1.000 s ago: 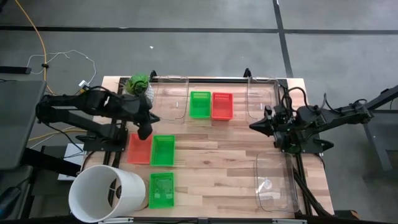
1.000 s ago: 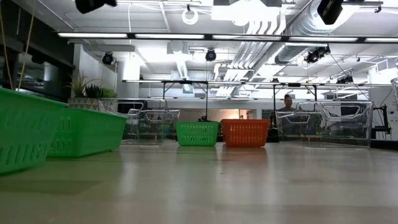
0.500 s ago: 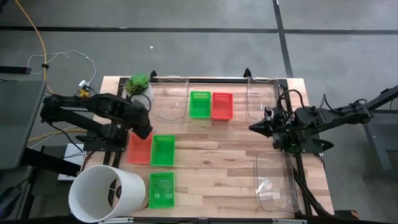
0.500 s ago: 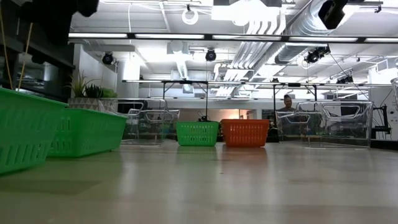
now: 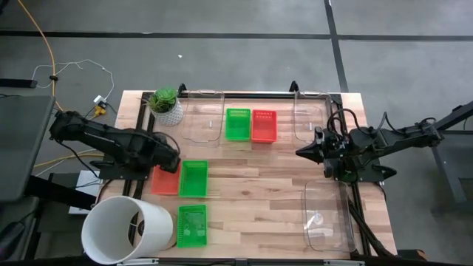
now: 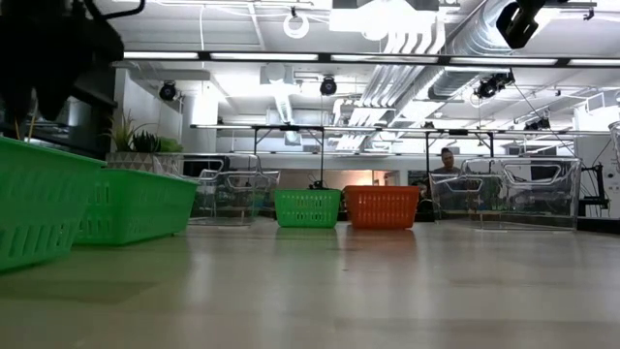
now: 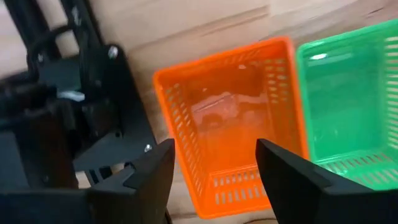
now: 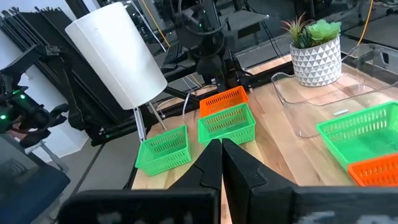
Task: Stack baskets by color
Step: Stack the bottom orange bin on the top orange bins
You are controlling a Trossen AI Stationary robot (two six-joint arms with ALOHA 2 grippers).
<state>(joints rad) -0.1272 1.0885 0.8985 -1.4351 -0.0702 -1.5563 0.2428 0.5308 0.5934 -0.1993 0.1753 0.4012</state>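
Note:
Next, my left gripper closes on the rim of the red basket below it, on the basket's side (image 5: pixel 153 185) (image 7: pixel 185 164) farthest from the neighbouring green basket.
At the table's left, a red basket (image 5: pixel 164 180) and a green basket (image 5: pixel 194 178) stand side by side on their bottoms. Another green basket (image 5: pixel 191 224) sits nearer the front edge. A green basket (image 5: pixel 237 124) and a red basket (image 5: pixel 263 125) stand together at the far middle. My left gripper (image 7: pixel 214 168) hangs open, pointing down, above the left red basket (image 7: pixel 236 124) and touches nothing. The neighbouring green basket (image 7: pixel 348 93) lies beside it. My right gripper (image 5: pixel 301 151) waits shut at the right, raised and pointing toward the table's left.
A large white bucket (image 5: pixel 126 229) lies at the near left corner. A potted plant (image 5: pixel 165 105) stands at the far left. Clear plastic bins stand at the far middle (image 5: pixel 203 116), far right (image 5: pixel 310 114) and near right (image 5: pixel 325 218). Bare wood lies in the middle.
My left gripper has come down and slightly toward the table's near edge, from beside the plant to just above the left red basket, its wrist rolling as it sank. No basket has moved.

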